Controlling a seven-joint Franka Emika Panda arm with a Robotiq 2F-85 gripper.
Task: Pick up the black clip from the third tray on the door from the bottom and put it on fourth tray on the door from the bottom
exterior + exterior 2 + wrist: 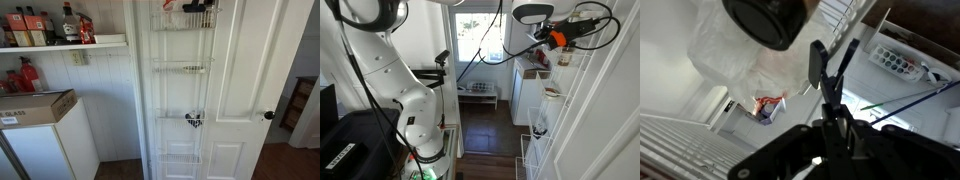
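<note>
Next, my gripper opens to let go of the black clip on the front wire rim of the fourth tray [189, 12], close to the dark jar.
The door [250, 80] is white and panelled and carries a white wire rack. My gripper [198, 8] is at the fourth tray [182, 21], the top basket with close vertical wires. In the wrist view the gripper [828, 98] has its fingers pressed together on the black clip [826, 60], whose handles stick out past the fingertips. The third tray [180, 68], a shallow basket below, holds a roll of tape. In an exterior view the gripper [562, 45] reaches from the arm to the rack's top at the right.
A black-and-white patterned item [193, 120] sits in a lower basket. The dark door knob [268, 115] is at the right. A shelf with bottles [60, 40], a cardboard box [35, 105] and a white cabinet [50, 150] stand to the left. The robot arm [400, 90] fills the foreground.
</note>
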